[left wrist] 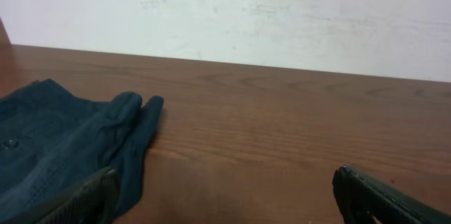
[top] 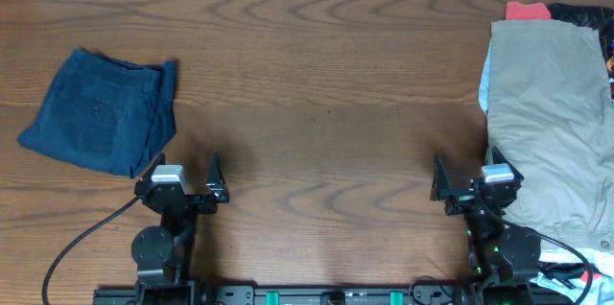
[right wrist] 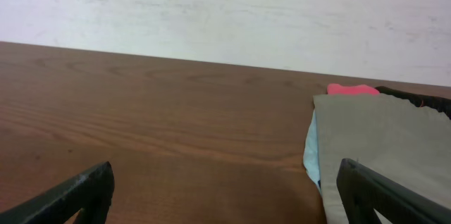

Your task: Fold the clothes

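Next, my right gripper goes to the khaki shorts' table-side edge (top: 490, 139) (right wrist: 325, 199), just nearer than the light-blue piece, and closes there.
Large pale khaki-grey shorts (top: 545, 123) lie on a pile at the table's right edge, with a light-blue piece (top: 485, 80) showing at their left edge. A red piece (top: 527, 10) and a black printed piece (top: 585, 15) peek out behind them. The khaki shorts also show in the right wrist view (right wrist: 384, 146). Folded navy shorts (top: 101, 111) lie at the left, also in the left wrist view (left wrist: 49, 143). My left gripper (top: 185, 180) is open and empty just in front of the navy shorts. My right gripper (top: 472, 185) is open and empty beside the khaki shorts' left edge.
The brown wooden table (top: 326, 104) stretches between the two piles. A white wall (left wrist: 282, 13) stands behind the far edge. A black cable (top: 72, 243) runs from the left arm's gripper. The arm bases sit at the front edge.
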